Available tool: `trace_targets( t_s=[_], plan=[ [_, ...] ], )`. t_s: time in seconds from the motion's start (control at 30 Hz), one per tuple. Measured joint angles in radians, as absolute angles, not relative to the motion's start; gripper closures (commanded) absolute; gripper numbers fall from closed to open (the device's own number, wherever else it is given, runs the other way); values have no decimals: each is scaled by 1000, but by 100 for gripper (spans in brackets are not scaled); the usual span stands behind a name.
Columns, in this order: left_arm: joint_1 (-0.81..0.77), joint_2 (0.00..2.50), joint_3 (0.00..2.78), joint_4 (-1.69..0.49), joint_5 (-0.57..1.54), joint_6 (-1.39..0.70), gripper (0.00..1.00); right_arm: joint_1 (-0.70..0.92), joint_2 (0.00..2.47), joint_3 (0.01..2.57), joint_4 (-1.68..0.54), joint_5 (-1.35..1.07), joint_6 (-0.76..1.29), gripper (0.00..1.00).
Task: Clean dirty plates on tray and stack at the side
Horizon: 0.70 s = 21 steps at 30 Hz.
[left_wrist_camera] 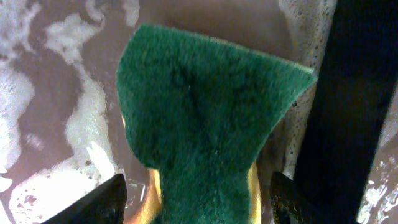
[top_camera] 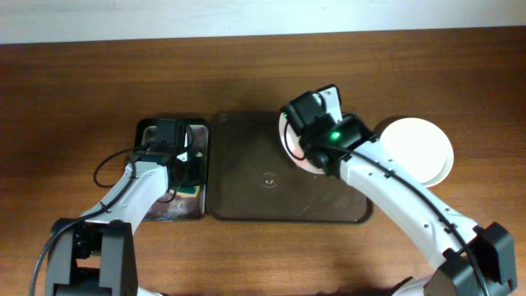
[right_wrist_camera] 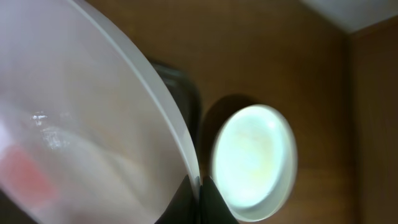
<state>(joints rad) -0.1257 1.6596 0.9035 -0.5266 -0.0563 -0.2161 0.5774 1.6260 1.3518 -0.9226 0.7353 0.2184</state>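
Observation:
Next, my right gripper sets the white plate down on top of the stacked plates point(top_camera: 416, 153) point(right_wrist_camera: 251, 160) next to the dark brown tray.
My right gripper point(right_wrist_camera: 199, 186) is shut on the rim of a white plate point(right_wrist_camera: 74, 124) and holds it tilted on edge above the dark brown tray point(top_camera: 246, 197). A red smear shows low on the plate's face. In the overhead view the gripper point(top_camera: 300, 146) and the plate point(top_camera: 285, 136) are over the tray's far right part. Two plates point(top_camera: 423, 148) lie stacked on the table right of the tray; the top one looks pale mint in the right wrist view point(right_wrist_camera: 252, 162). My left gripper point(left_wrist_camera: 199, 202) is open, with a green and yellow sponge point(left_wrist_camera: 205, 124) between its fingers.
The left gripper point(top_camera: 187, 168) and the sponge point(top_camera: 191, 191) are over a smaller black tray point(top_camera: 145, 131) left of the brown tray. It holds foamy water point(left_wrist_camera: 56, 112). Bare wooden table lies behind and to the far left.

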Motion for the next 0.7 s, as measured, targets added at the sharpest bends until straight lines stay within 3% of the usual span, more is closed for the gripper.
trace_targets(
  t_s=[0.1,0.17,0.23,0.27,0.3,0.53,0.6,0.63,0.7],
  plan=[
    [-126,1660,903,-574,-57,-216,31,625,1626,1352,-905,859,212,96],
    [-126,1660,903,-614,-56,-216,43,643,1626,1352,-893,905,209,96],
    [-126,1660,894,-615,-54,-215,67,644,1626,1352,-888,926,210,96],
    [-126,1660,885,-616,-51,-213,92,644,1626,1352,-886,929,210,96],
    [-126,1660,882,-614,-49,-216,100,644,1626,1352,-886,933,210,96],
    [-126,1658,878,-614,-45,-209,100,644,1626,1352,-886,943,210,96],
    [-126,1651,878,-618,-46,-209,43,644,1626,1352,-886,943,210,96],
    [-126,1644,878,-620,-46,-212,21,644,1626,1352,-886,945,210,96],
    [-126,1621,878,-620,-48,-207,18,644,1626,1352,-881,956,210,96]
  ],
)
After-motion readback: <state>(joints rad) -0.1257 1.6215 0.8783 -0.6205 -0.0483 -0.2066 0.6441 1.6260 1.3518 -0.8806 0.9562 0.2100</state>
